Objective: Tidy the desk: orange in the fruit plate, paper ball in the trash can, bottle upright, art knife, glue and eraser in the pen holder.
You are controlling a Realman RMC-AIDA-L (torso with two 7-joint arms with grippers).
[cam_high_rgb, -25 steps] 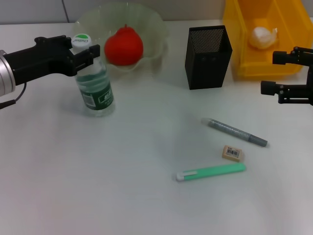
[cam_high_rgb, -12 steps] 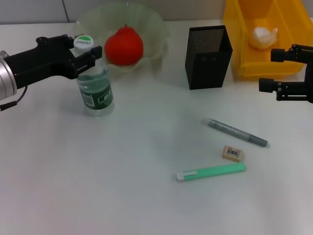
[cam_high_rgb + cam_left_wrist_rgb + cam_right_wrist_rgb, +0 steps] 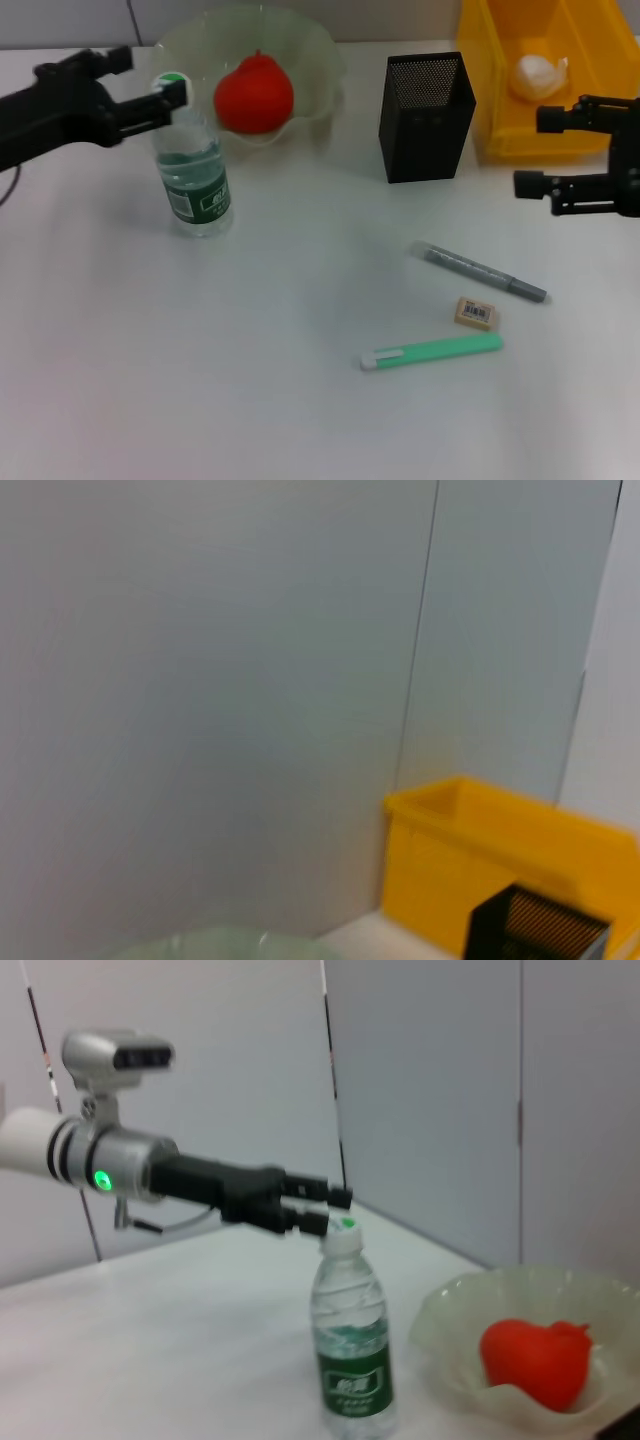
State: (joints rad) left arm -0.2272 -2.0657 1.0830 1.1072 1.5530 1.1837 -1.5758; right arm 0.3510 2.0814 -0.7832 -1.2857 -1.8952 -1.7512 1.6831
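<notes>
The green art knife is next for my right gripper, which will go to it and grab it near the knife's white end (image 3: 394,355), leaving the plain green end free.
The bottle (image 3: 196,170) stands upright on the table; it also shows in the right wrist view (image 3: 352,1360). My left gripper (image 3: 153,76) is open just left of its cap, apart from it, as the right wrist view (image 3: 331,1211) also shows. The orange (image 3: 253,95) lies in the fruit plate (image 3: 318,52). The paper ball (image 3: 537,75) lies in the trash can (image 3: 495,95). The grey glue stick (image 3: 480,271), the eraser (image 3: 475,313) and the green art knife (image 3: 432,352) lie on the table in front of the pen holder (image 3: 424,118). My right gripper (image 3: 533,152) is open and empty, right of the pen holder.
The trash can (image 3: 470,850), the pen holder (image 3: 535,930) and the fruit plate's rim (image 3: 220,942) show in the left wrist view before a grey wall. The orange (image 3: 535,1360) and the fruit plate (image 3: 445,1325) show in the right wrist view.
My left gripper has let go of the bottle's cap and drawn back to the left. The bottle stays upright. My right gripper has shifted slightly left.
</notes>
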